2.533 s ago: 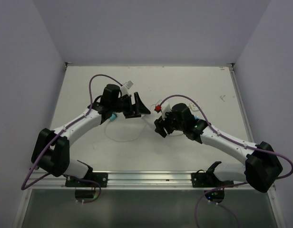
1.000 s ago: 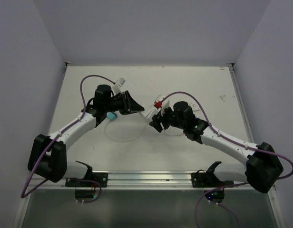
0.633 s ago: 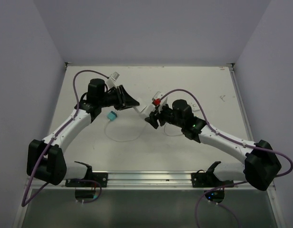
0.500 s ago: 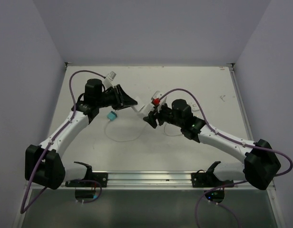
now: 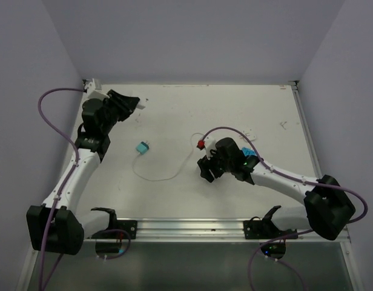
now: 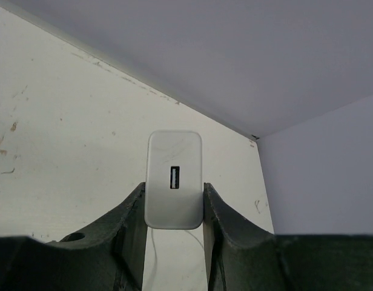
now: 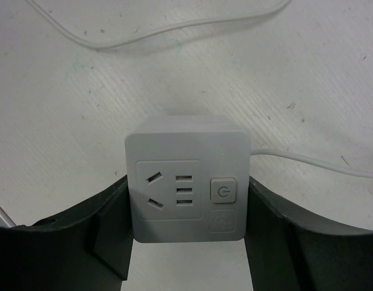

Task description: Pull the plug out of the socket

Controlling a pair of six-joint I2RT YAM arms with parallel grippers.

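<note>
The robot's right gripper needs to put the grey cube socket down on the bare table (image 5: 274, 146) just beside the blue adapter, toward the side bar.
In the left wrist view a white plug (image 6: 173, 176) with a USB slot in its face sits clamped in my left gripper (image 6: 173, 195), up off the table. From above, that gripper (image 5: 125, 100) is at the far left corner, well away from the socket. A grey cube socket (image 7: 186, 179) sits in my right gripper (image 7: 188, 206), whose fingers (image 7: 114, 209) press on its two sides. The socket's holes are empty and a white cord (image 7: 320, 162) on the table behind it runs off to the right. From above, the right gripper (image 5: 208, 168) is at mid-table and covers the socket.
A small teal block (image 5: 141, 147) lies on the table with a thin white cable (image 5: 155, 177) looping from it. Purple arm cables (image 5: 50, 103) arch over both arms. Walls close in the table at the left, back and right.
The plug and socket were together at mid-table between both grippers. The left arm has swung back to the far left corner with the plug. The right gripper has drawn slightly nearer with the socket.
</note>
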